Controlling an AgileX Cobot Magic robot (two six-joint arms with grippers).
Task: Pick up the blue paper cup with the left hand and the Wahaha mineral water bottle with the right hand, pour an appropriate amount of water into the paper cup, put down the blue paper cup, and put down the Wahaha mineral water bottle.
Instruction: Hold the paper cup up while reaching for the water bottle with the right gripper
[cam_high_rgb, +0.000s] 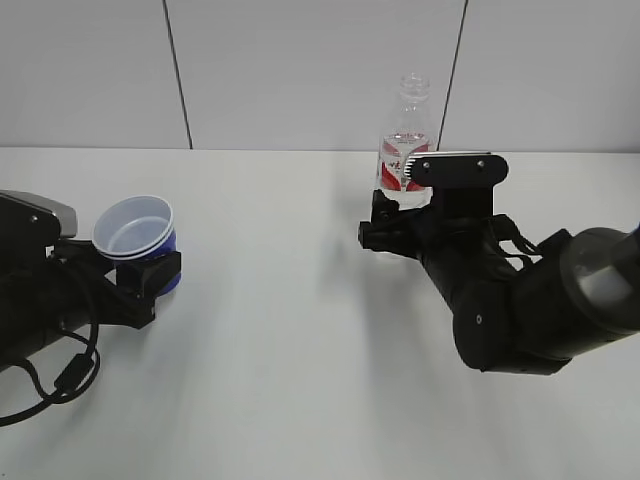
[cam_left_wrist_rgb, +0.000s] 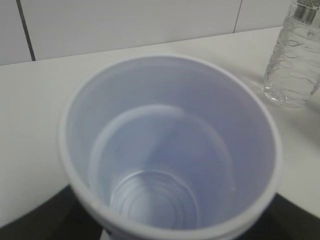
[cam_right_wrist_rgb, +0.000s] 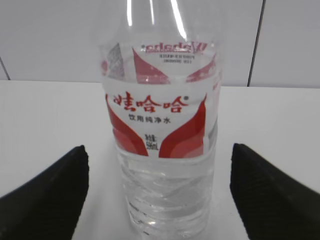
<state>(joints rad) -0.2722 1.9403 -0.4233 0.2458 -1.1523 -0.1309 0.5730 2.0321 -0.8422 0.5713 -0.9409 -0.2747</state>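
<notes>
Next, my right gripper goes to the Wahaha mineral water bottle and closes on the lower half of its label (cam_high_rgb: 392, 180) (cam_right_wrist_rgb: 159, 134).
The blue paper cup (cam_high_rgb: 135, 228) is white inside, looks empty and leans slightly. My left gripper (cam_high_rgb: 150, 273) is shut on its lower part at the left of the table. In the left wrist view the cup (cam_left_wrist_rgb: 170, 150) fills the frame, with the gripper (cam_left_wrist_rgb: 170, 232) dark at the bottom corners. The Wahaha mineral water bottle (cam_high_rgb: 405, 160) stands upright on the table at the back right. In the right wrist view the bottle (cam_right_wrist_rgb: 162, 150) stands between the spread fingers (cam_right_wrist_rgb: 45, 200) of my open right gripper (cam_right_wrist_rgb: 160, 200), with gaps on both sides. The right gripper also shows in the exterior view (cam_high_rgb: 392, 228).
The white table (cam_high_rgb: 280, 330) ends at a white panelled wall (cam_high_rgb: 300, 70) just behind the bottle. The bottle's lower part also shows at the top right of the left wrist view (cam_left_wrist_rgb: 295, 55).
</notes>
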